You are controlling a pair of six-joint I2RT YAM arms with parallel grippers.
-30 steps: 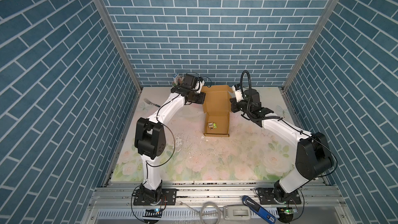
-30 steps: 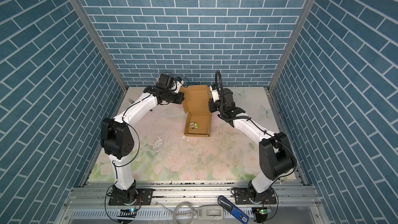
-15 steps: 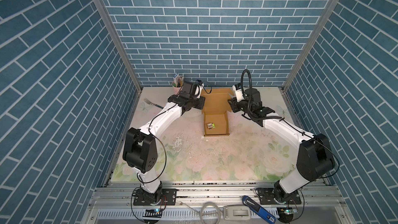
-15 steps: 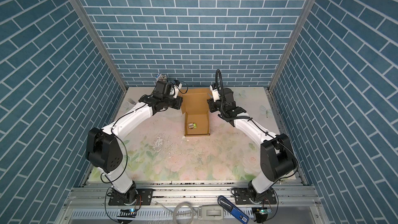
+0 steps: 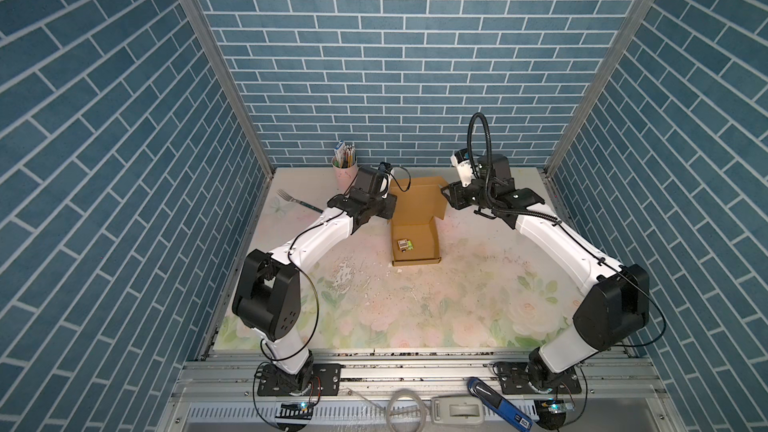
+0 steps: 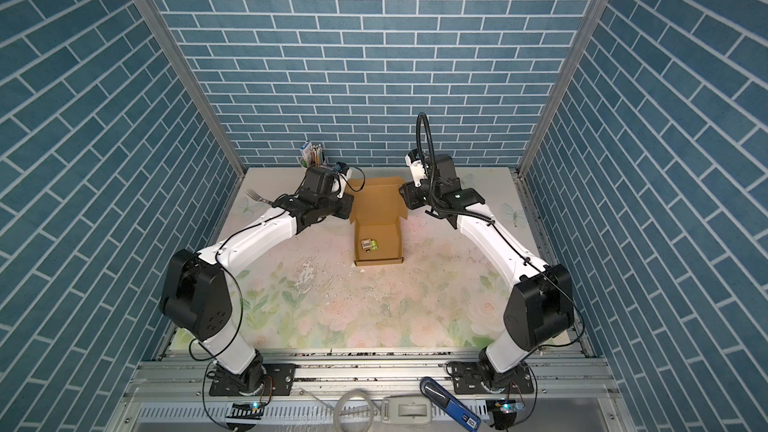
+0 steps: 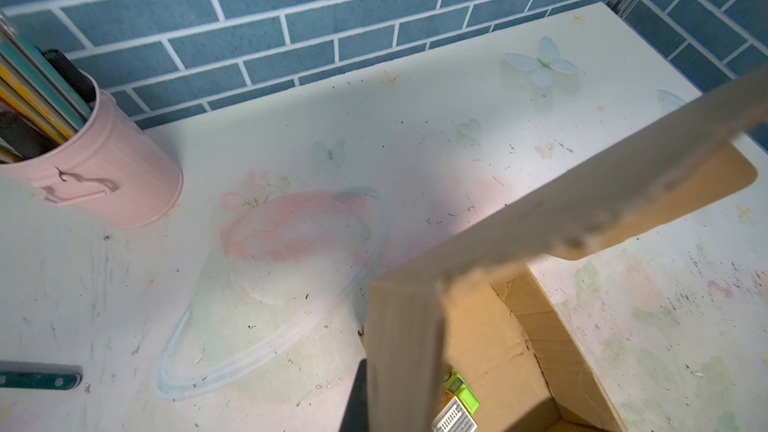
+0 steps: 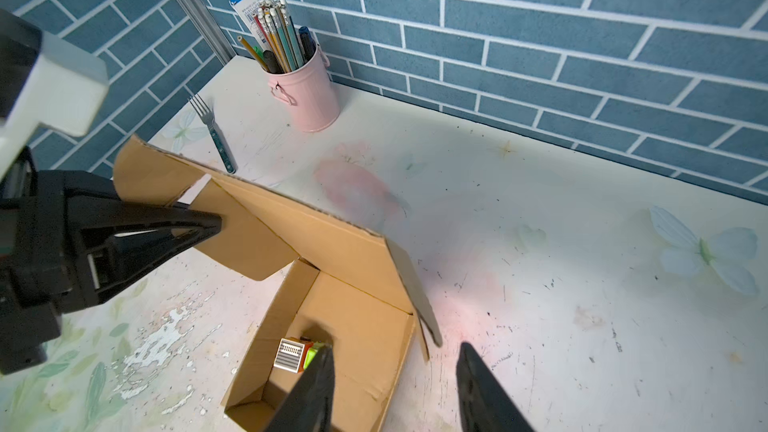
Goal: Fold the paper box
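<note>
The opposite flap hangs loose while my left gripper alone holds the lid, so my right gripper needs to pinch that flap (image 8: 412, 288) before both swing the lid down.
The paper box (image 5: 422, 238) (image 6: 384, 243) is brown cardboard lying open in the middle of the table, with its lid (image 5: 415, 199) raised at the far end. A small greenish cube (image 5: 405, 245) (image 8: 295, 353) sits in the base. My left gripper (image 5: 390, 206) (image 6: 350, 206) is shut on the lid's left side flap (image 8: 245, 243) (image 7: 407, 347). In the right wrist view its black fingers (image 8: 183, 222) pinch that flap. My right gripper (image 8: 399, 384) (image 5: 444, 197) stands open by the lid's right flap (image 8: 415, 284), holding nothing.
A pink pencil cup (image 5: 345, 168) (image 8: 309, 93) (image 7: 95, 172) stands at the back left, and a fork (image 5: 291, 197) (image 8: 212, 130) lies near the left wall. Blue brick walls close in three sides.
My right gripper has opened and let go of the lid's right flap. My left gripper has come nearer with its flap, and the lid has tipped forward a little.
</note>
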